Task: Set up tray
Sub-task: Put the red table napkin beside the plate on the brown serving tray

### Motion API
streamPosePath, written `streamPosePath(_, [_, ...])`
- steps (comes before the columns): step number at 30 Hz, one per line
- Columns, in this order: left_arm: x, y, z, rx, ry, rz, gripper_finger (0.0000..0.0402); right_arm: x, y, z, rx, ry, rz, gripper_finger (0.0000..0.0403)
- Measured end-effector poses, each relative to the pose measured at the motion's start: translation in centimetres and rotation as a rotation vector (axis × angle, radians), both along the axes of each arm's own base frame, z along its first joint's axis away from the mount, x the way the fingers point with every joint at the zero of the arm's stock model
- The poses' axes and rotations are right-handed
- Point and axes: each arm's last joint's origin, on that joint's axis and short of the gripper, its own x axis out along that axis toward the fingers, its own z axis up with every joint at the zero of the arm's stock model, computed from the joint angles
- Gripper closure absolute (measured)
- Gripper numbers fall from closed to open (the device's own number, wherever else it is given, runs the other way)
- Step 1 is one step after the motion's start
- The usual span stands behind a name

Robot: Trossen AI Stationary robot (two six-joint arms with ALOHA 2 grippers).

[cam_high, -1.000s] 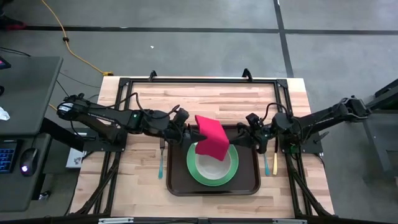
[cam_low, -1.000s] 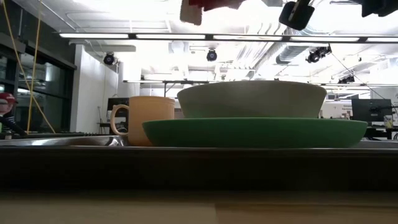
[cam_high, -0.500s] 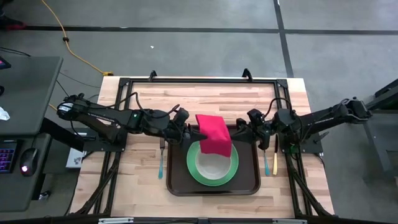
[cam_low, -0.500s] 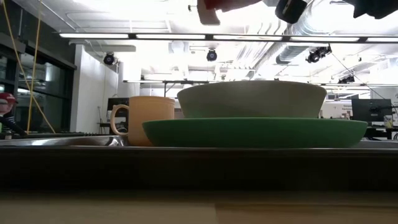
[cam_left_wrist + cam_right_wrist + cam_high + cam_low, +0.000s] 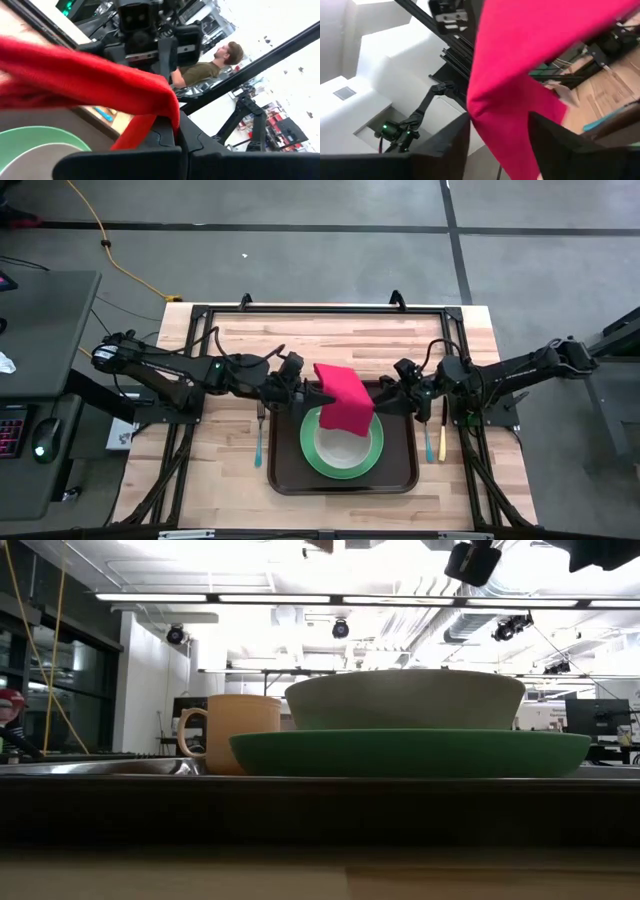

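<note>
Next, I take the napkin's other end (image 5: pixel 367 392) with my right gripper and carry it toward the blue-handled utensil, because the red napkin hangs over the bowl from my left gripper.
A red cloth napkin (image 5: pixel 345 400) hangs above the far part of the dark brown tray (image 5: pixel 400 472). My left gripper (image 5: pixel 308 392) is shut on the napkin's left end. My right gripper (image 5: pixel 381 402) is open at the napkin's right edge. In its wrist view a hanging corner of the napkin (image 5: pixel 510 100) lies between the spread fingers, and I cannot tell whether it touches them. On the tray a green plate (image 5: pixel 373 452) carries a pale bowl (image 5: pixel 340 446). A peach mug (image 5: pixel 225 730) stands beside the plate in the low view. My left gripper pinches the napkin's left end (image 5: pixel 167 107) between its two shut fingers, coming level from the table's left. The cloth drapes over the fingertips and stretches away toward the other arm. It hangs clear of the bowl and plate.
A teal-handled utensil (image 5: pixel 258 448) lies on the wood left of the tray. A blue-handled one (image 5: pixel 428 446) and a yellow-handled one (image 5: pixel 443 442) lie to its right. A black frame (image 5: pixel 320 310) borders the table. A person (image 5: pixel 215 67) sits in the room beyond.
My right gripper has risen slightly and opened at the napkin's right edge. The napkin hung slanting from my left gripper. It has kept nearly the same width between the two grippers and has risen out of the top of the low view.
</note>
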Motion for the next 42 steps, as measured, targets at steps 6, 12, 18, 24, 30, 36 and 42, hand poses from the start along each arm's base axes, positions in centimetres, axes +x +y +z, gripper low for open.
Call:
streamPosePath(6, [0.0,0.0,0.1,0.005,-0.015,-0.002,0.0390,0.0,0.0,0.0,0.004,-0.002,-0.016,0.0190])
streamPosePath(12, [0.0,0.0,0.1,0.007,-0.009,0.010,0.0390,0.0,0.0,0.2,0.006,-0.017,-0.015,0.0191])
streamPosePath(18, [0.0,0.1,0.0,0.013,0.000,0.041,0.0390,-0.1,0.0,0.6,0.012,-0.066,-0.004,0.0196])
streamPosePath(24, [0.5,1.2,-0.2,-0.002,-0.001,0.072,0.0390,0.1,0.0,0.4,0.012,-0.051,-0.004,0.0195])
streamPosePath(30, [1.7,1.6,-1.2,-0.033,0.022,0.046,0.0390,0.5,-0.1,0.0,0.007,-0.034,-0.022,0.0194])
streamPosePath(36, [2.3,1.8,-1.5,-0.043,0.007,0.030,0.0390,0.7,-0.5,-0.3,0.004,-0.018,-0.046,0.0216])
streamPosePath(42, [2.3,1.8,-1.4,-0.038,-0.002,0.033,0.0390,0.8,-1.0,-0.3,-0.016,-0.026,-0.067,0.0320])
